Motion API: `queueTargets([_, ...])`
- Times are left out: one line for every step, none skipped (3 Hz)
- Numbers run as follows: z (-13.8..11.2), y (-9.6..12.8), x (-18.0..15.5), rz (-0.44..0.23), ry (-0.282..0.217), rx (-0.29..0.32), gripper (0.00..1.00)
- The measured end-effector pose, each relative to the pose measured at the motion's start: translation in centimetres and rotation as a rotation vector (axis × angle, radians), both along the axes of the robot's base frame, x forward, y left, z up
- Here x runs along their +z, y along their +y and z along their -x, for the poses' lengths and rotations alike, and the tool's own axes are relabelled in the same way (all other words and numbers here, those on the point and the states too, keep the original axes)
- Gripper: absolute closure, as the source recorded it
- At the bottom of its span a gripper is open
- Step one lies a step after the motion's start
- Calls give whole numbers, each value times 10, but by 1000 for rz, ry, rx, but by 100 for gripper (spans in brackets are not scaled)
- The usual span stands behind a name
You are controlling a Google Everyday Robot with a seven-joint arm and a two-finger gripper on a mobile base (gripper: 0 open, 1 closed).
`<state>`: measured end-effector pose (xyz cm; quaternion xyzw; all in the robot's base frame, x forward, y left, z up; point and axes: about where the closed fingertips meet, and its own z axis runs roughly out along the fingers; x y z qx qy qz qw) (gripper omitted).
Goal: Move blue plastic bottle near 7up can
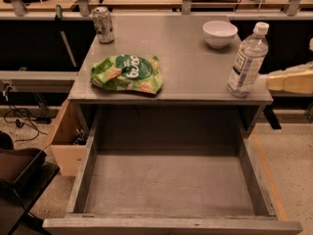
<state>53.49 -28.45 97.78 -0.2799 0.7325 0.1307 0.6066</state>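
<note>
I will bring my gripper closed on the middle of the plastic bottle [248,62], at a spot that is well below the white cap of the bottle.
The plastic bottle [248,58], clear with a white cap and white label, stands upright at the front right corner of the grey table top [186,62]. The 7up can [103,24] stands upright at the back left corner, far from the bottle. My gripper [274,82] enters from the right edge as a pale yellow tip, at the height of the bottle's lower half, just to its right and very close to it. It holds nothing.
A green chip bag [127,74] lies at the front left of the table top. A white bowl [219,33] stands at the back right, behind the bottle. A large open drawer [171,180] sticks out below the front edge. A wooden box [63,141] is at the left.
</note>
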Motion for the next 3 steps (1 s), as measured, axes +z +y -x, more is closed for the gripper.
queueTargets([-28,11,-1,-44,-43,23,0])
queueTargets([-55,16,-6,-77,-68,44,0])
queueTargets([-71,16,-15,-102,-70,45,0])
